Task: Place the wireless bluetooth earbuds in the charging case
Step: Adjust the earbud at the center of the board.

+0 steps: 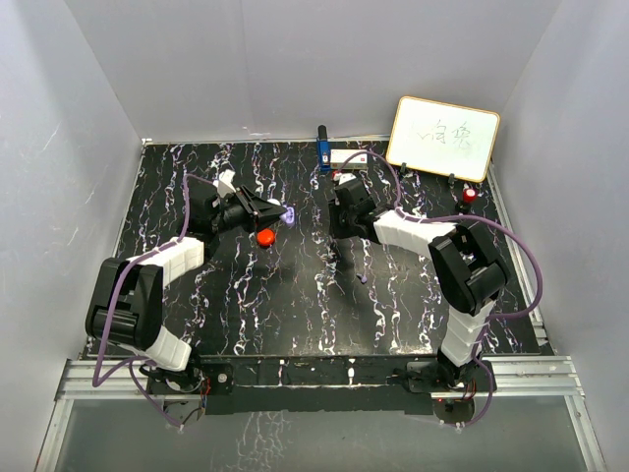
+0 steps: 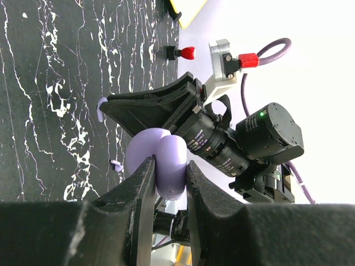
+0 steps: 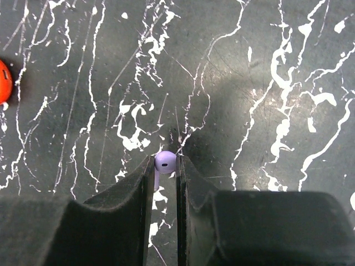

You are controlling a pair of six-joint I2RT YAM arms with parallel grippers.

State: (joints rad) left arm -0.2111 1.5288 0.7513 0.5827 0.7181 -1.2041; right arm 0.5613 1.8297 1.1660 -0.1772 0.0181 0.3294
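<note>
My right gripper needs to put the earbud down, as its stem is off against one finger, and take its head [image 3: 165,161] with the stem centered before inserting it.
My left gripper [image 2: 169,173] is shut on the lavender charging case [image 2: 162,158], held off the table at left of centre [image 1: 286,214]. The case shows two rounded lobes past the fingertips. My right gripper [image 3: 165,164] points down at the black marbled table and is shut on a small purple earbud [image 3: 165,161], its round head between the fingers. In the top view this gripper [image 1: 341,246] stands right of the case. A second purple earbud [image 1: 364,280] lies loose on the table, also seen in the left wrist view [image 2: 117,164].
A red-orange puck [image 1: 265,237] lies just below the case, at the left edge of the right wrist view [image 3: 3,81]. At the back stand a whiteboard [image 1: 442,138], a blue object [image 1: 322,153] and a red-capped object [image 1: 470,195].
</note>
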